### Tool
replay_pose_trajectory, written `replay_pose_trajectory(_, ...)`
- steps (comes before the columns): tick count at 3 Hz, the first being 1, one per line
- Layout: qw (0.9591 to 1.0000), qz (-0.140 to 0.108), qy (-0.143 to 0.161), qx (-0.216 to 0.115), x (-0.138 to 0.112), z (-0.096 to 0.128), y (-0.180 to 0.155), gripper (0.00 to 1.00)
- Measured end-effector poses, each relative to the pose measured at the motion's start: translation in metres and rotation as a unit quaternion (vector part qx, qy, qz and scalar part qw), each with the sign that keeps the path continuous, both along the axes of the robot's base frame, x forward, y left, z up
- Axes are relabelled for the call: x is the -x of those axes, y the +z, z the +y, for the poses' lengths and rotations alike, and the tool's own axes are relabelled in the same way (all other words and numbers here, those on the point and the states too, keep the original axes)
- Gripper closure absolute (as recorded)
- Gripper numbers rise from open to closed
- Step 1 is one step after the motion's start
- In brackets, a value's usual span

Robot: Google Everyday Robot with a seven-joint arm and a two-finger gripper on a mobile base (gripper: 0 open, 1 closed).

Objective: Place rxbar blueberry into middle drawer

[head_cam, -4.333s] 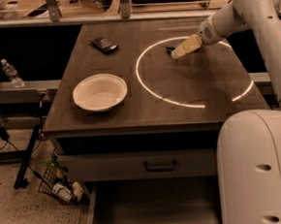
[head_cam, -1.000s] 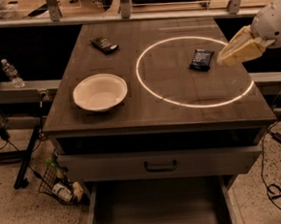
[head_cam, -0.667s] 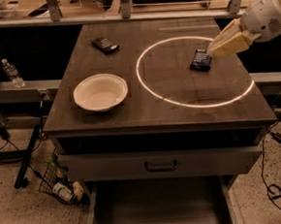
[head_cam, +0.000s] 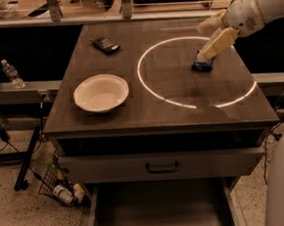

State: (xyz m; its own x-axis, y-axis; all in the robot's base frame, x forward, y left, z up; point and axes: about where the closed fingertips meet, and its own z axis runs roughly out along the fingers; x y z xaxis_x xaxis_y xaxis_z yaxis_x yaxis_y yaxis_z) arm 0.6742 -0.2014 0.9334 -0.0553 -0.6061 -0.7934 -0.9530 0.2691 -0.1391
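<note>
Next, I grip the rxbar blueberry's arm-side end (head_cam: 208,63) inside the lit ring, so the bar hangs down when lifted.
The rxbar blueberry (head_cam: 202,64), a small dark blue bar, lies flat on the tabletop inside the right part of the lit ring. My gripper (head_cam: 199,44) reaches in from the right, just above and behind the bar. It is open, and the lower pale finger (head_cam: 216,44) has its tip at the bar's far edge. The middle drawer (head_cam: 159,209) is pulled out low at the front, a grey tray with a bare floor.
A white bowl (head_cam: 101,92) sits at the table's front left. A blacker flat bar (head_cam: 105,44) lies at the back left. A shut drawer front with a black handle (head_cam: 162,167) is above the open tray. A water bottle (head_cam: 12,73) stands far left.
My gripper has swung left from the table's right edge and down to the blue bar. The bar has moved nearer the front and right.
</note>
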Motion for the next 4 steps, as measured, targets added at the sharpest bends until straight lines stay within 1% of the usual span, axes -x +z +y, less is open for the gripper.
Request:
replay_pose_trajectory(1, 0.9999, 0.004, -0.016, 0.006, -0.016, -0.004, -0.02, 0.0)
replay_pose_trajectory(2, 0.9992, 0.0, -0.039, 0.013, -0.032, -0.016, -0.04, 0.0)
replay_pose_trajectory(3, 0.9976, -0.011, -0.064, 0.024, -0.049, -0.029, -0.058, 0.0)
replay_pose_trajectory(4, 0.9956, -0.013, -0.088, 0.031, -0.061, -0.045, -0.073, 0.0)
